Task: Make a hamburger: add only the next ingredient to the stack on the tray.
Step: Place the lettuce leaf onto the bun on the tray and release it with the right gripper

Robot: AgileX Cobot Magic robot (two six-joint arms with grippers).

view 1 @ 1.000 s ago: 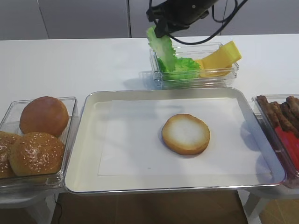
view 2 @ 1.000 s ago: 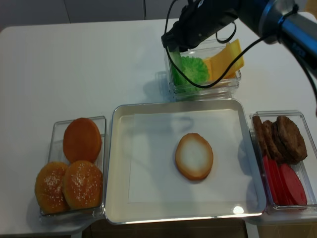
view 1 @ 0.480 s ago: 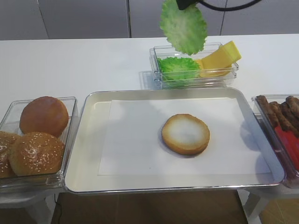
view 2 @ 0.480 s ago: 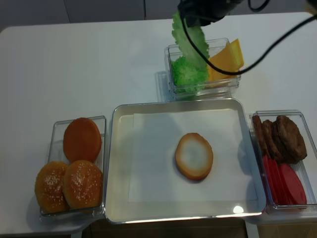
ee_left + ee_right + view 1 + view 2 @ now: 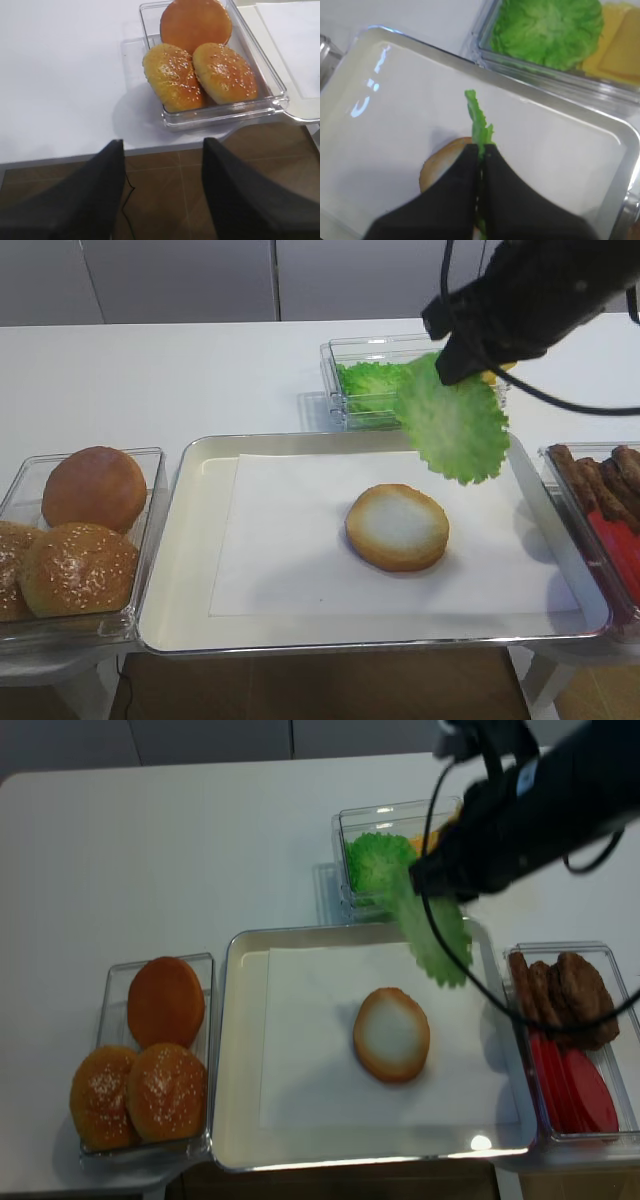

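My right gripper is going to put the lettuce leaf down on the pale cut side of the bun bottom half point(image 5: 391, 1029) point(image 5: 461, 179). The lettuce leaf still hangs in the air over the tray.
A ruffled green lettuce leaf point(image 5: 455, 427) point(image 5: 432, 930) hangs in the air over the tray's far right part, pinched by my right gripper point(image 5: 447, 362) point(image 5: 480, 148), which is shut on its upper edge. In the right wrist view the lettuce leaf point(image 5: 478, 125) shows edge-on between the black fingers. Below and to the left lies the bun bottom half point(image 5: 397, 526) point(image 5: 391, 1034) point(image 5: 440, 160), pale cut face up, on the white paper of the metal tray point(image 5: 185, 570) point(image 5: 236, 1060). My left gripper point(image 5: 161, 150) is open over the floor, off the table's near edge, holding nothing.
A clear tub point(image 5: 345, 410) behind the tray holds more lettuce point(image 5: 370, 382) and yellow cheese slices point(image 5: 615, 45). A tub of bun halves point(image 5: 75, 530) point(image 5: 200, 60) stands left of the tray. Patties and red slices point(image 5: 570, 1030) fill the tub on the right.
My right gripper has lifted the lettuce leaf out of the tub, then carried it toward the near side, so it now hangs over the tray's far right part.
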